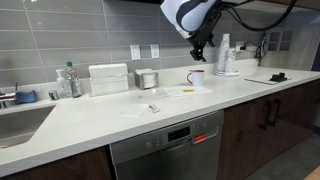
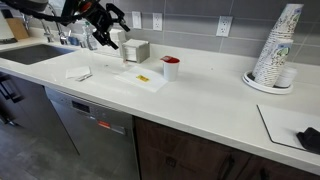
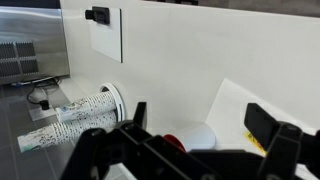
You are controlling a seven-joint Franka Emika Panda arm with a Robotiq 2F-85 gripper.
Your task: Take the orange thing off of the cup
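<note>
Next, my gripper moves down to the cup's rim point(image 1: 189, 77) and closes on the orange thing there.
The cup point(image 1: 196, 77) is a short white mug with red trim, standing on the counter beside a white sheet point(image 2: 150, 80). It shows in both exterior views point(image 2: 171, 68) and in the wrist view point(image 3: 197, 135). A red-orange patch sits at its top point(image 2: 170, 60); I cannot tell the orange thing apart from the red rim. My gripper point(image 1: 200, 45) hangs open and empty in the air above the cup, well clear of it. It also shows in an exterior view point(image 2: 108, 32). In the wrist view the open fingers point(image 3: 200, 118) frame the cup.
A small yellow-orange item point(image 2: 142, 77) lies on the white sheet. A tall stack of pale cups point(image 1: 224, 55) stands on a plate. A metal canister point(image 1: 148, 79), a white box point(image 1: 108, 78) and a bottle point(image 1: 68, 80) line the wall. A sink point(image 1: 20, 120) is at the counter's end.
</note>
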